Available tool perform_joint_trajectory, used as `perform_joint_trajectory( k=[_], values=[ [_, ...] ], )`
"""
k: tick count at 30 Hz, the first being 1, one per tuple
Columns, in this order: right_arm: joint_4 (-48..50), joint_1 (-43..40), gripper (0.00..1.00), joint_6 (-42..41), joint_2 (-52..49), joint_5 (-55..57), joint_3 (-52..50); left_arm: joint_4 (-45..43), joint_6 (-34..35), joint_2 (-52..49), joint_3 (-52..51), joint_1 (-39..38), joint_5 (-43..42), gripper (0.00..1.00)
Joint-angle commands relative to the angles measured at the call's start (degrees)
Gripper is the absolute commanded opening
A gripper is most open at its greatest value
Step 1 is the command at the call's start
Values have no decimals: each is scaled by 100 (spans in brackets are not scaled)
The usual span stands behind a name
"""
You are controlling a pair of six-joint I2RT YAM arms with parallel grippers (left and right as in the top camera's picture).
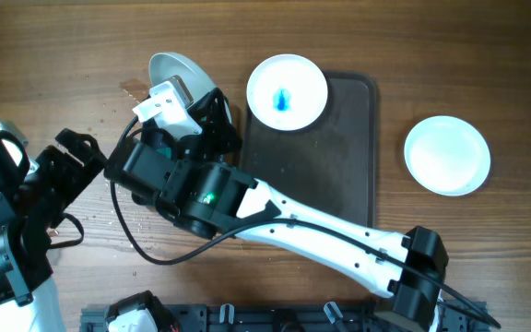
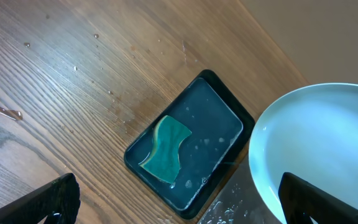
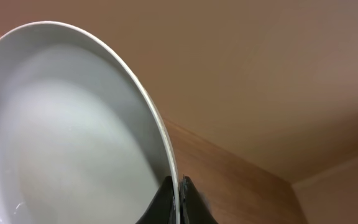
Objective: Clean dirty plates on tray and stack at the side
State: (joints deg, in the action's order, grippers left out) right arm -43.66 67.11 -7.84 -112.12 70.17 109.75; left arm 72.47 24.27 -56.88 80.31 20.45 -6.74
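The white plate will go from my right gripper onto the top of the clean plate [image 1: 443,154] that lies beside the dark brown tray.
My right gripper [image 1: 181,96] reaches across to the far left and is shut on the rim of a white plate [image 1: 173,70], holding it tilted on edge above the table. In the right wrist view the fingers [image 3: 178,190] pinch that plate's [image 3: 67,130] rim, and its face looks clean. The same plate shows at the right of the left wrist view [image 2: 316,143]. A second plate [image 1: 287,92] with a blue smear sits on the back left corner of the dark brown tray [image 1: 339,175]. A third, clean plate [image 1: 447,155] lies on the table right of the tray. My left gripper [image 2: 185,208] is open and empty.
A small black glossy tray [image 2: 219,102] with a green sponge [image 2: 165,149] in shallow water lies on the wood below my left gripper; the right arm hides it in the overhead view. Water drops [image 2: 8,113] dot the table. The left arm [image 1: 58,175] stands at the left edge.
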Motion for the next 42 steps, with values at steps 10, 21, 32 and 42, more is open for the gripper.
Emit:
perform_joint_trajectory(
  k=[10,21,32,42],
  values=[
    [-1110,-1222,4,-2118,262,-3499,118,-15,11,52,81,50,57,100],
    [-2938,-7816,4,-2011,1694,-8349,-46,-15,11,52,81,50,57,100],
    [-841,-10360,19,-2070,1687,-8111,-4529,-15,11,52,81,50,57,100],
    [-1705,-7187,50,-225,2946,-8985,-2857,-15,11,52,81,50,57,100]
  ],
)
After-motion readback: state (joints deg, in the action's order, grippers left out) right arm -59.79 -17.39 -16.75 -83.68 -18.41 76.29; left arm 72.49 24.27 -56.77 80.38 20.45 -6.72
